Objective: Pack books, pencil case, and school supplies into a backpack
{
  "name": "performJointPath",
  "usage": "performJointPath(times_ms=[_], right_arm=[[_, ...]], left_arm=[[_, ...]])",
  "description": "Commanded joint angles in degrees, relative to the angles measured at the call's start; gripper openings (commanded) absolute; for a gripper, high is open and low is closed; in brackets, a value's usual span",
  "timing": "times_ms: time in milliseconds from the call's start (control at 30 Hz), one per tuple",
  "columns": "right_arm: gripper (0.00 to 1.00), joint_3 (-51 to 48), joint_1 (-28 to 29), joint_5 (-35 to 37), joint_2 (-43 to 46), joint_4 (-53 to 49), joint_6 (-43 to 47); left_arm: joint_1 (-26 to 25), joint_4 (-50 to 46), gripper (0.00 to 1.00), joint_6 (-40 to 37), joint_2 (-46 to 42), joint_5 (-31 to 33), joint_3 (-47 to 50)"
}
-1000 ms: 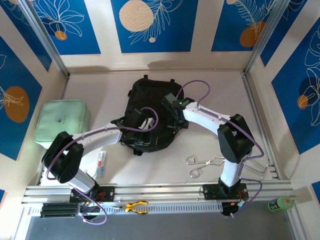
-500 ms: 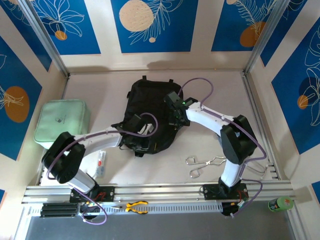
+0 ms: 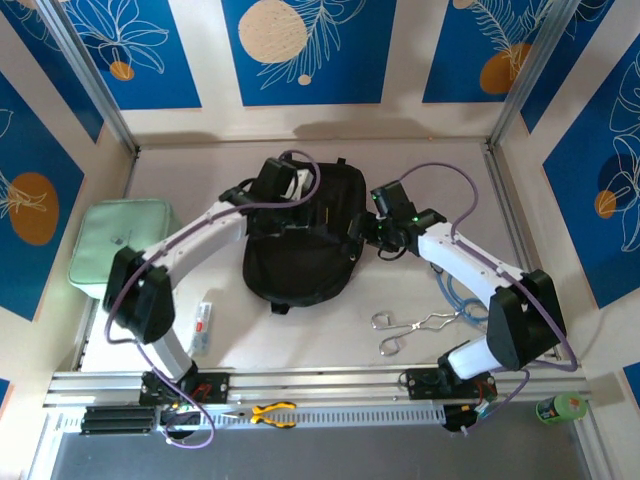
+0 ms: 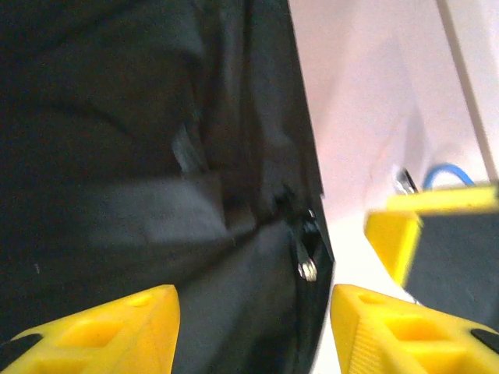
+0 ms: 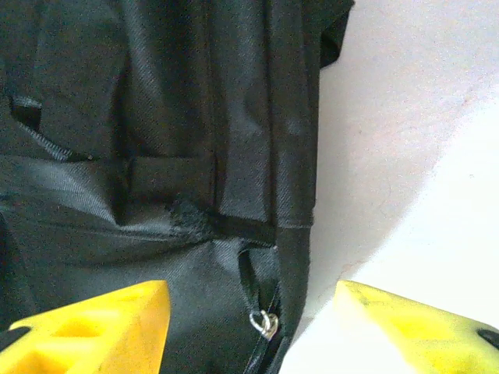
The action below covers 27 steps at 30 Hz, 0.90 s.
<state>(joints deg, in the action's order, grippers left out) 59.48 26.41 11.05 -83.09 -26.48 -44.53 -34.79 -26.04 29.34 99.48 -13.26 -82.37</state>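
I can see the black backpack lying crooked with its bottom loop off to one side, so I need to grip its upper side edge (image 3: 363, 186) with my right gripper and pull the backpack straight.
The black backpack (image 3: 298, 245) lies flat in the middle of the table. No books are in view. My left gripper (image 3: 284, 192) hovers over the backpack's far left part. In the left wrist view it (image 4: 253, 315) is open above black fabric (image 4: 140, 156) and a metal zip pull (image 4: 306, 269). My right gripper (image 3: 366, 229) sits at the backpack's right edge. The right wrist view shows it (image 5: 249, 315) open over that edge (image 5: 288, 156), with a zip pull (image 5: 267, 323) between the fingers. Neither holds anything.
A mint-green pouch (image 3: 121, 242) lies at the left wall. A small white and red stick (image 3: 203, 325) rests near the left arm's base. Metal tongs (image 3: 410, 330) lie right of centre near the front. Yellow-handled pliers (image 3: 272, 411) sit on the front rail.
Both grippers opened. The left one swung from the backpack's near side to its far side. The right one drew back to the right edge. The backpack settled flatter.
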Motion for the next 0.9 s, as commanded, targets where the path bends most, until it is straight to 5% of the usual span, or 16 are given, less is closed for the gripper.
performJointPath(times_ms=[0,367,567,633,867], right_arm=[[0.59,-1.95,-1.95,-5.81,-0.33,3.74,-1.67],[0.61,0.55,-4.78,-10.32,-8.66,6.35,-0.72],[0.57,4.63,-5.01,-9.27,-14.25,3.44,0.53],[0.5,6.0,-4.86,-8.84,-16.04,2.17,1.06],[0.15,8.81,-4.64,-4.93,-19.92,-2.11,0.69]], left_arm=[[0.55,-3.02,0.52,-1.74,6.65,3.27,-6.37],[0.6,-7.05,0.4,0.78,19.34,3.69,-20.18],[1.0,-9.57,0.07,-0.58,18.96,5.8,-20.81],[1.2,-10.14,0.0,-1.34,18.55,6.51,-20.52],[3.5,-11.59,0.0,-5.04,15.94,13.15,-18.14]])
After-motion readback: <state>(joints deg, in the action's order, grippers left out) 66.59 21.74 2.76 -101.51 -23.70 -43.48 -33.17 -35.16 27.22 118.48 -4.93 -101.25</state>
